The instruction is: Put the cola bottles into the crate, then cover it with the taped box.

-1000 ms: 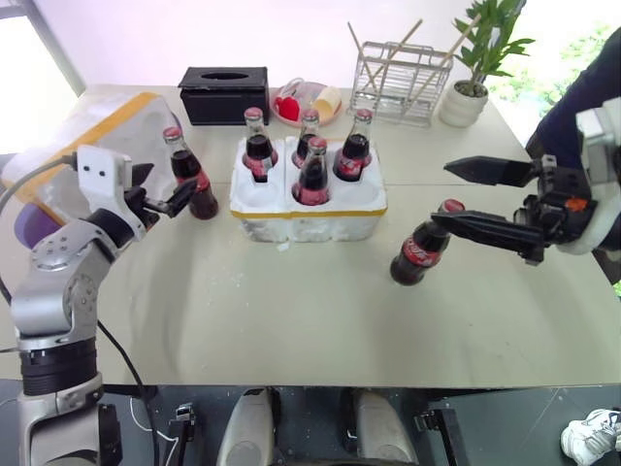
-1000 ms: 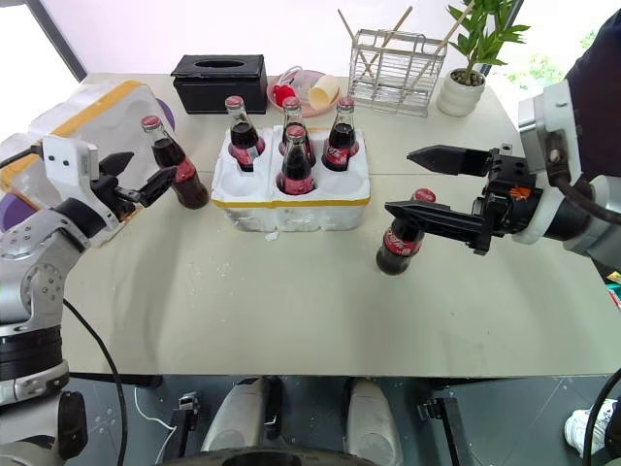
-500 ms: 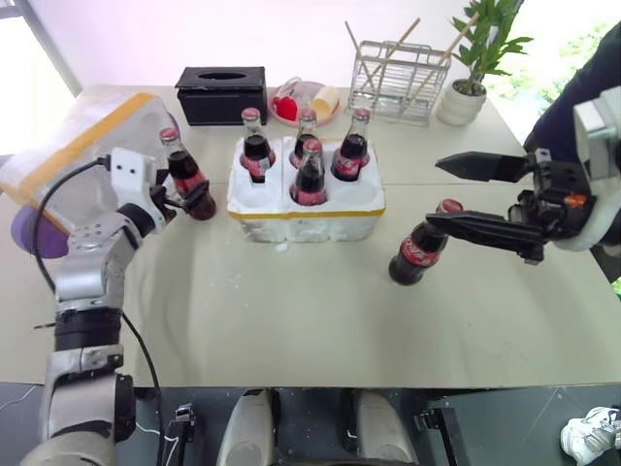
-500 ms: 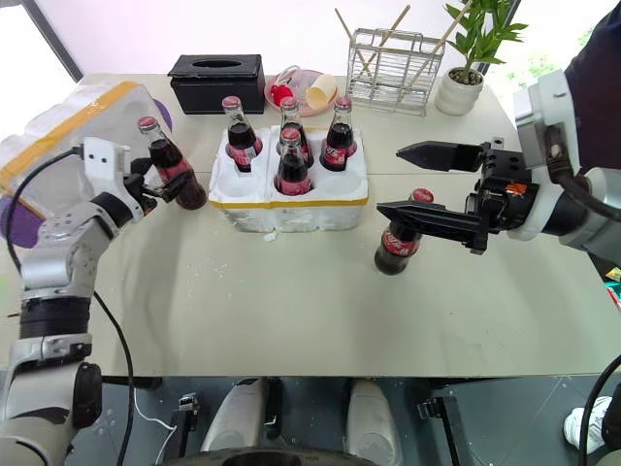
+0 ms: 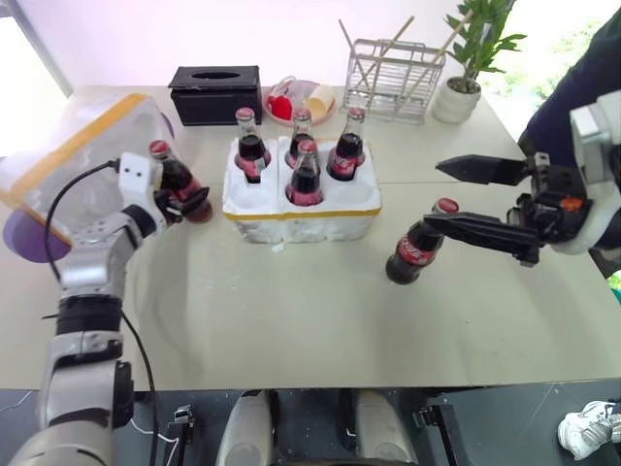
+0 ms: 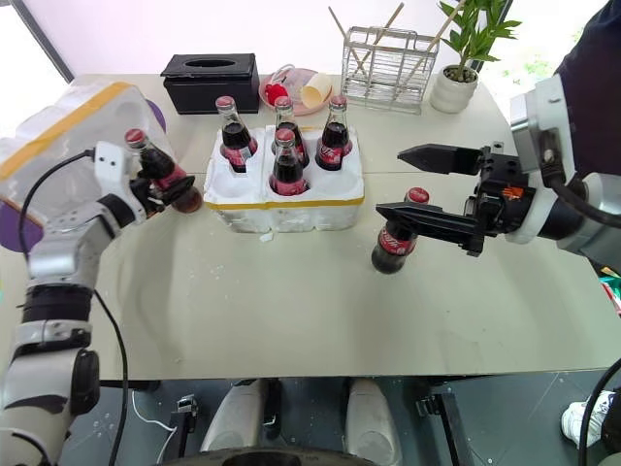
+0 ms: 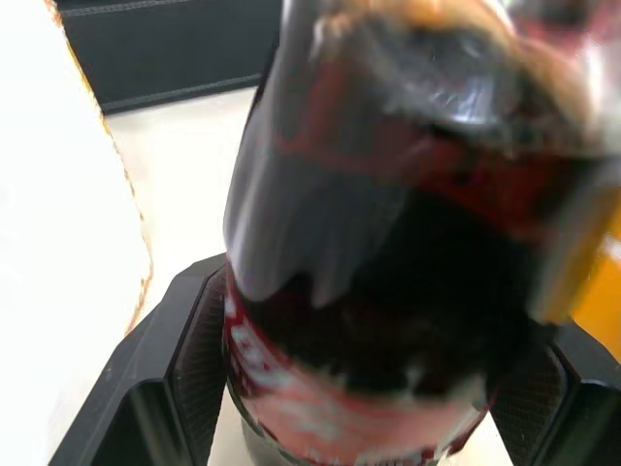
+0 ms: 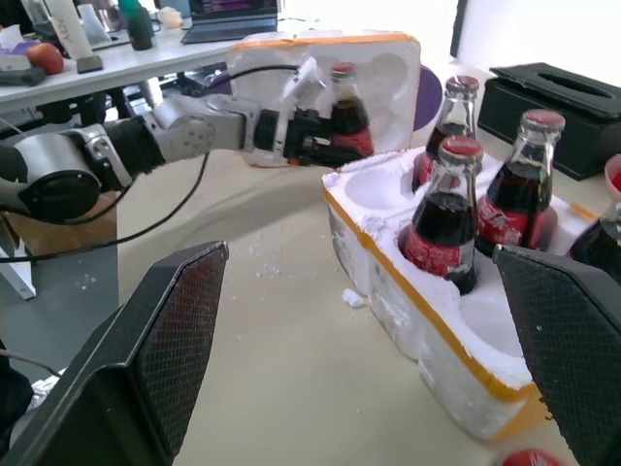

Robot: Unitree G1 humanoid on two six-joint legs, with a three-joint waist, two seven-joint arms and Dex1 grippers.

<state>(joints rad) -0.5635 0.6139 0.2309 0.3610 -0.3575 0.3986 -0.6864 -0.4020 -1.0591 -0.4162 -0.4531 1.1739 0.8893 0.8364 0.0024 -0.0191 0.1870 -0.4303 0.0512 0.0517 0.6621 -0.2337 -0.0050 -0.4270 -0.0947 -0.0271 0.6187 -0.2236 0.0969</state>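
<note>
The cola bottle is to go in the empty front left hollow of the white crate (image 5: pixel 249 199). The bottle now stands beside the crate. Next, my left gripper needs to lift it over and lower it into that hollow; it's too early to let go.
One cola bottle (image 5: pixel 176 178) stands left of the crate (image 5: pixel 301 210), and my left gripper (image 5: pixel 189 202) is shut on its lower body. Its pads (image 7: pixel 189 379) press that bottle (image 7: pixel 369 243) from both sides. The low white crate with the yellow band holds several cola bottles (image 5: pixel 307 176); its front left well (image 8: pixel 374 189) has nothing in it. Another cola bottle (image 5: pixel 415 252) stands on the table right of the crate. My right gripper (image 5: pixel 436 194) hovers wide open over its cap. The taped box (image 5: pixel 78 146) lies tilted at the far left, behind my left arm.
Along the table's far edge are a black tissue box (image 5: pixel 215 92), a pink plate (image 5: pixel 301 102), a wire rack (image 5: pixel 398 83) with sticks and a potted plant (image 5: pixel 466 92). A purple object (image 5: pixel 24 228) lies under the taped box. A person's dark sleeve (image 5: pixel 572 97) is at the right.
My left gripper has moved in and down around the bottle left of the crate, and its fingers have narrowed onto it. The right gripper has kept still.
</note>
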